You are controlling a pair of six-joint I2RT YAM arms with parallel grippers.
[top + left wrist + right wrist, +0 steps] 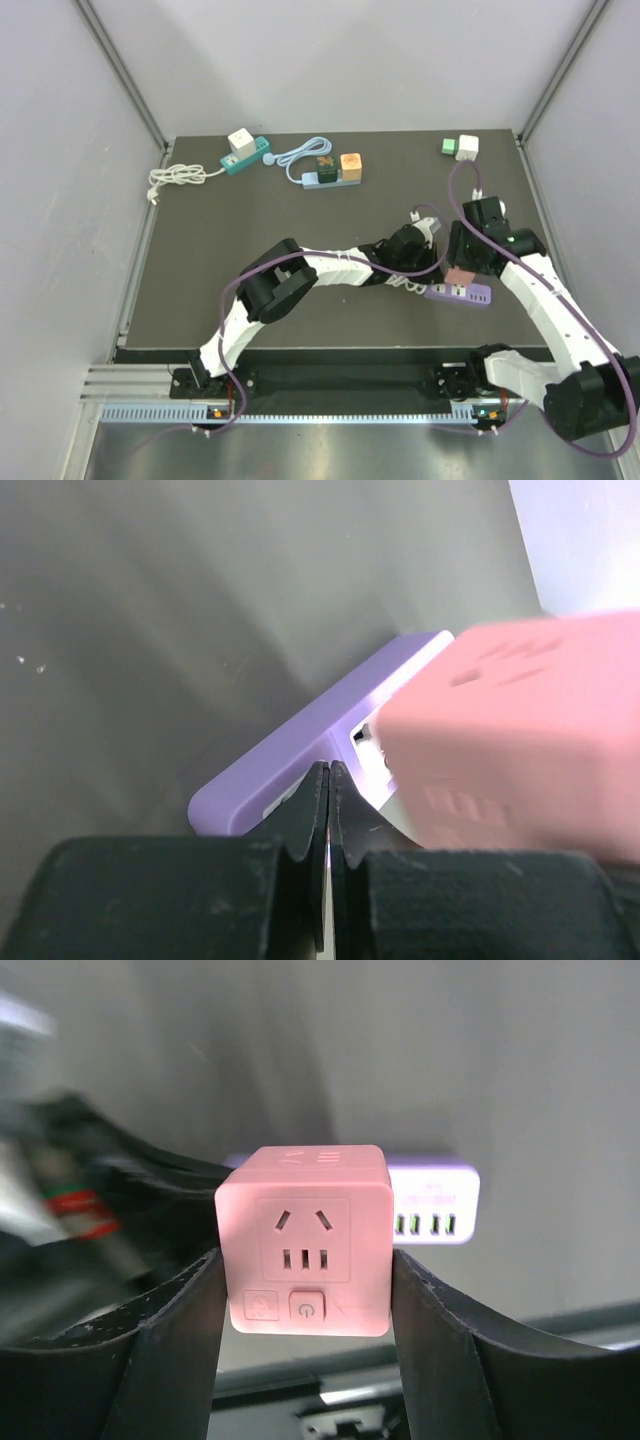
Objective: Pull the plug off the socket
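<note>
My right gripper is going to let go of the pink cube plug on the bare mat (446, 249) (305, 1080) just behind the purple socket strip.
A pink cube plug (461, 276) is just above a purple socket strip (470, 294) at the mat's right side. My right gripper (462, 262) holds it up. In the right wrist view both fingers press the sides of the plug (305, 1235), so my right gripper (306, 1256) is shut on it, with the strip (445, 1200) behind. My left gripper (430, 287) is shut and empty, its tips resting on the strip's left end. The left wrist view shows my left gripper (329, 770) against the purple strip (290, 750), beside the plug (510, 730).
A teal strip with a white cube (243, 152) and a coiled white cable (175, 180) lie at the back left. A blue strip with two cubes (333, 170) lies at the back middle. A green and white adapter (460, 147) sits at the back right.
</note>
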